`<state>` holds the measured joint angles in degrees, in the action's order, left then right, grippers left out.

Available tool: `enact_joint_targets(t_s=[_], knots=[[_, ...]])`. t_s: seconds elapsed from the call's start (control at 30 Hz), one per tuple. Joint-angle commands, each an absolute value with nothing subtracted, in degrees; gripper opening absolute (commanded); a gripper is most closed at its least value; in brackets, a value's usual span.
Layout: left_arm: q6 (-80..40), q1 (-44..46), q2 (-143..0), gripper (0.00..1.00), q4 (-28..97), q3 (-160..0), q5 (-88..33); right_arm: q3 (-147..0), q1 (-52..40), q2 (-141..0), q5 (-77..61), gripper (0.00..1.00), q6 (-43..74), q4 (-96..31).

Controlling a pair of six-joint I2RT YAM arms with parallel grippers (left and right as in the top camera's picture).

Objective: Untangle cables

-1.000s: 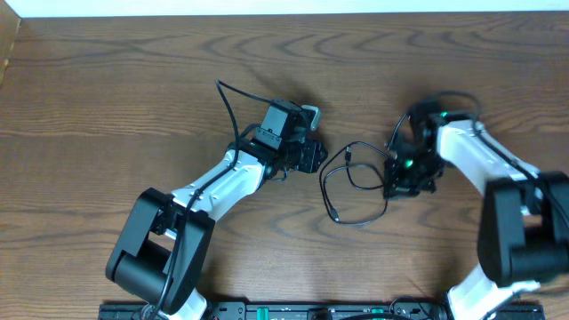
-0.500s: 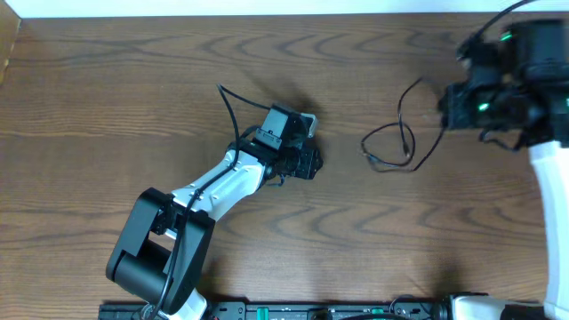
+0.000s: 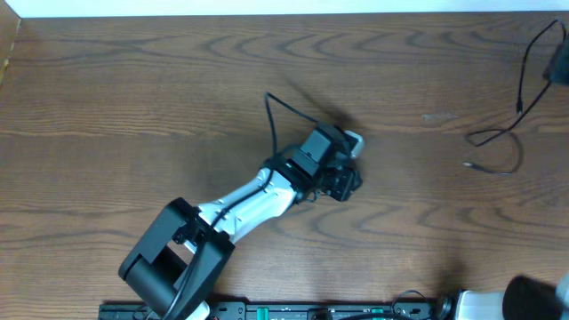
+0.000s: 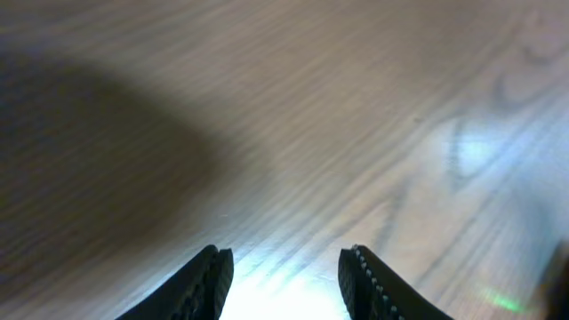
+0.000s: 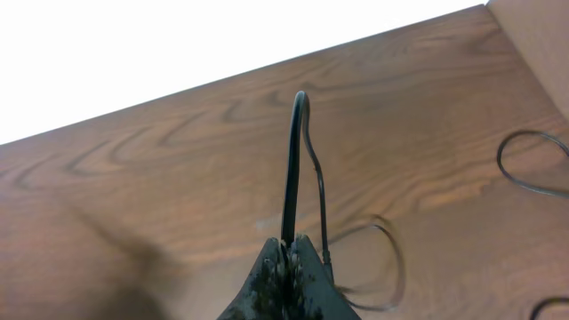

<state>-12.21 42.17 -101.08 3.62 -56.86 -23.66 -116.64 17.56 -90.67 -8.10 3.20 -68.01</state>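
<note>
My right gripper needs to release the black cable on the wood [image 3: 560, 103] beside the other dark cable loop.
A thin black cable [image 3: 518, 100] hangs from my right gripper [image 3: 558, 68] at the table's far right edge, and its loose loops [image 3: 494, 139] trail down to a small plug end [image 3: 469, 164]. In the right wrist view the right gripper [image 5: 289, 242] is shut on this black cable [image 5: 293, 160], which arches up from the jaws and drops back beside them. My left gripper [image 3: 345, 184] is mid-table, well apart from the cable. In the left wrist view the left gripper [image 4: 284, 253] stands open over bare wood with nothing between its fingers.
The dark wood table [image 3: 133, 98] runs to a white strip at the back. A thicker black wire [image 3: 272, 120] rises from the left arm. Another dark cable loop [image 5: 532, 169] lies at the right of the right wrist view.
My right gripper has lifted the black cable from mid-table and carried it to the far right edge. The left arm has shifted a little to the right, its jaws now opening.
</note>
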Motion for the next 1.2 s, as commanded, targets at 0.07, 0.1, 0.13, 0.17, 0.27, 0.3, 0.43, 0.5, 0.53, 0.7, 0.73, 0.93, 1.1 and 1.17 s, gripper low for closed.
enact_joint_targets(t_s=[0.07,0.1,0.13,0.17,0.27,0.3,0.43,0.5,0.53,0.7,0.73,0.93,1.1,1.17], knots=[[-11.9,46.5,-100.82,0.45,1.65,-56.49,-23.31,-119.77,18.11,-102.96,-5.3,0.01,2.59,-60.25],[-11.9,47.07,-100.82,0.45,1.76,-56.49,-23.31,-121.43,18.35,-106.24,-2.5,0.01,3.42,-58.3],[-11.92,47.4,-100.82,0.45,1.91,-56.49,-23.33,-122.98,18.52,-108.62,0.36,0.01,4.25,-57.25],[-11.9,47.72,-100.82,0.45,2.46,-56.49,-23.33,-125.29,18.83,-111.35,3.53,0.01,4.64,-56.77],[-11.94,47.92,-100.82,0.45,4.38,-56.49,-23.31,-134.17,20.34,-118.72,13.23,0.01,4.19,-56.88],[-11.94,47.92,-100.82,0.45,4.69,-56.49,-23.31,-137.75,21.19,-120.9,15.79,0.01,4.14,-57.23],[-11.92,47.92,-100.82,0.45,3.62,-56.49,-23.29,-146.36,25.21,-124.22,19.57,0.01,4.27,-56.4],[-11.92,47.92,-100.82,0.45,2.44,-56.49,-23.31,-148.55,28.8,-124.18,19.25,0.01,5.76,-54.5],[-11.94,47.92,-100.82,0.45,2.24,-56.49,-23.31,-148.94,30.2,-124.18,18.26,0.01,5.72,-53.67],[-11.68,47.92,-100.82,0.45,2.02,-56.49,-23.31,-148.83,34.24,-126.28,15.7,0.01,5.26,-52.75],[-11.16,47.92,-100.82,0.45,2.0,-56.49,-23.31,-148.81,34.3,-127.33,15.31,0.01,5.28,-52.95],[-10.98,47.92,-100.82,0.45,2.11,-56.49,-23.33,-148.81,33.63,-135.55,10.96,0.01,4.62,-54.98],[-11.0,47.92,-100.82,0.45,2.72,-56.49,-23.31,-148.81,34.11,-142.98,5.61,0.01,5.21,-57.98],[-11.0,47.92,-100.82,0.45,2.98,-56.49,-23.33,-148.81,34.96,-146.23,5.61,0.01,6.46,-59.48]])
